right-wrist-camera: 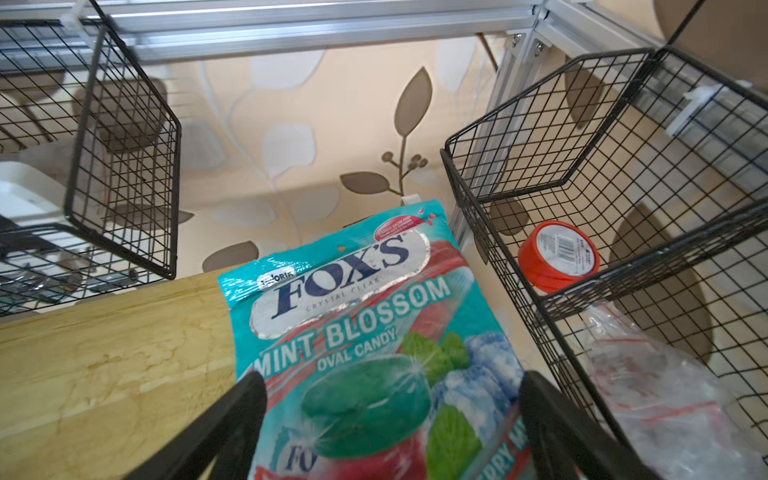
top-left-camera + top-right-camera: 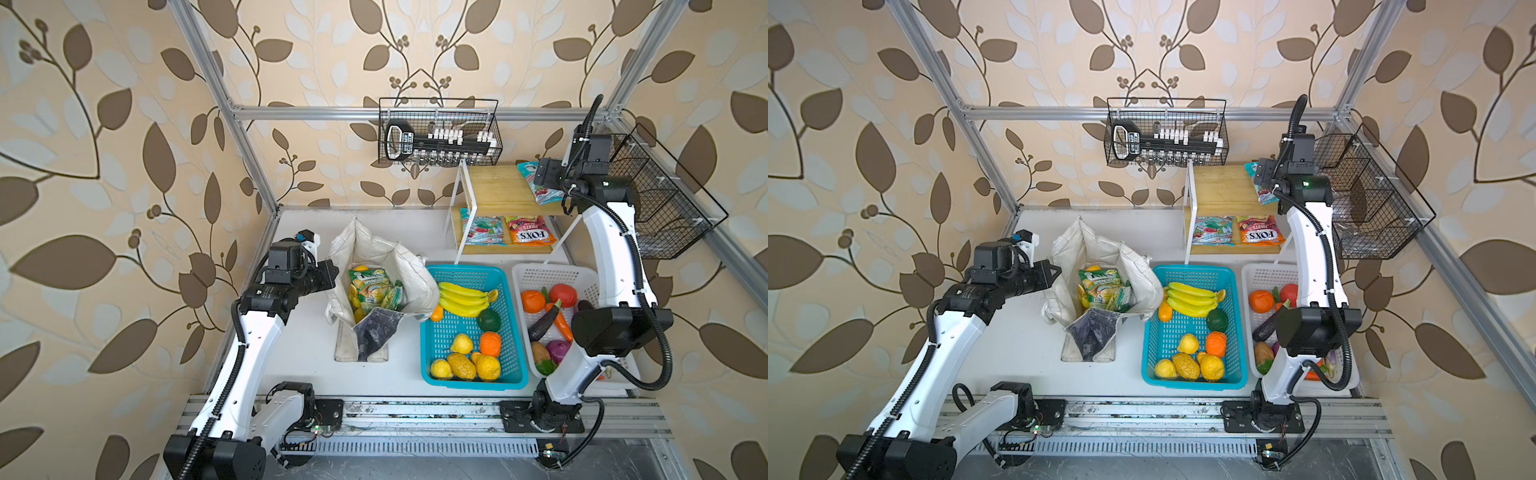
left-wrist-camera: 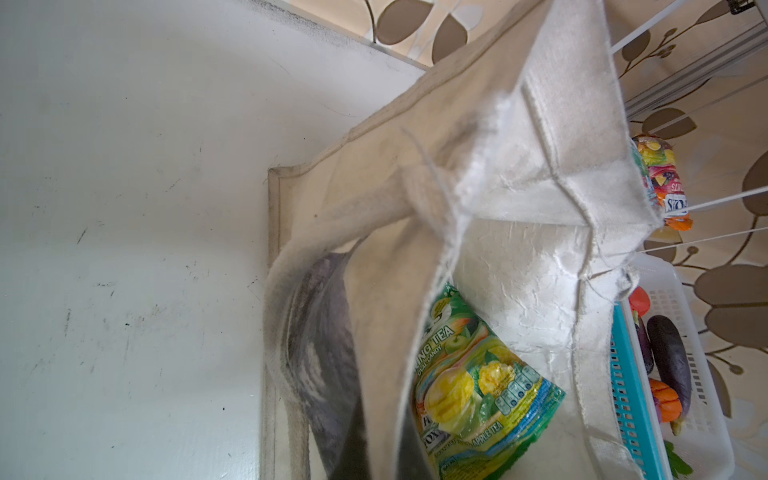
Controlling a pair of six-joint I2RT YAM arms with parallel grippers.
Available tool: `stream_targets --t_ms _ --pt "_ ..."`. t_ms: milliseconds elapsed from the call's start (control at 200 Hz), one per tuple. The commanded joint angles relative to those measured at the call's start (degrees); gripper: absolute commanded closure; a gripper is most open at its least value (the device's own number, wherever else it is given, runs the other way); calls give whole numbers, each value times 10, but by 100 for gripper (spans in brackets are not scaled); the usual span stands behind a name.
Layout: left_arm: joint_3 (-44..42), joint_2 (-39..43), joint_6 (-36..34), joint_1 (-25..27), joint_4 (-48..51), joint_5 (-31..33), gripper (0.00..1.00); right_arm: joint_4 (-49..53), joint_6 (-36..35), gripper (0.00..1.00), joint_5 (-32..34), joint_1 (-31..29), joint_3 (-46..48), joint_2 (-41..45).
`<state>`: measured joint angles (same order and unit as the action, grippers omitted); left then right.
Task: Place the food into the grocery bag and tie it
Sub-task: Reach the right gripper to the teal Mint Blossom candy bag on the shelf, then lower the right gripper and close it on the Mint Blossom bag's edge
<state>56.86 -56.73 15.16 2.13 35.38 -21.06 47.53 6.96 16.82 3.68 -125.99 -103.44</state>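
Note:
My right gripper is going to close next on the light blue mint packet's bottom corner (image 2: 558, 198), on the side toward the basket with the red-capped tub.
The off-white grocery bag (image 2: 415, 270) (image 2: 1144, 284) (image 3: 540, 145) stands open mid-table with a green-yellow snack packet (image 2: 370, 291) (image 3: 478, 374) inside. My left gripper (image 2: 330, 272) (image 2: 1057, 272) (image 3: 384, 461) is shut on the bag's left rim and holds it up. My right gripper (image 2: 542, 174) (image 1: 390, 386) hangs open over a light blue mint packet (image 2: 548, 195) (image 1: 353, 291) on the rack's top shelf, one finger on each side. The banana bunch (image 2: 463, 299) and an orange (image 2: 490, 343) lie in the blue basket (image 2: 513, 376). A carrot (image 2: 562, 323) lies in the white basket (image 2: 540, 270).
Two more packets (image 2: 482, 230) (image 2: 530, 230) lie on the wooden rack's lower shelf. Black wire baskets hang on the back frame (image 2: 440, 133) and the right frame (image 2: 665, 199), close beside my right gripper; the right one holds a red-capped tub (image 1: 557, 257). Both plastic baskets hold several other toy fruits and vegetables.

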Motion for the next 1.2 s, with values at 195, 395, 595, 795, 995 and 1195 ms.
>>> stream_targets --t_ms 195,395,595,795,995,1195 --pt "16 16 -11 -6 -1 1 100 48 3 5 -74 3 6 7" --pt "16 12 -10 -6 -2 -9 100 65 24 7 -161 3 34 39" --pt "14 14 -10 -6 -3 -9 100 72 39 9 -244 4 69 82" --pt "15 15 -8 -6 -3 -13 100 -3 60 8 -256 9 128 146" --pt "14 19 -8 -6 -5 -13 100 -4 83 2 -199 19 154 179" --pt "13 20 -8 -6 -6 -15 100 -30 122 0 -226 49 227 235"
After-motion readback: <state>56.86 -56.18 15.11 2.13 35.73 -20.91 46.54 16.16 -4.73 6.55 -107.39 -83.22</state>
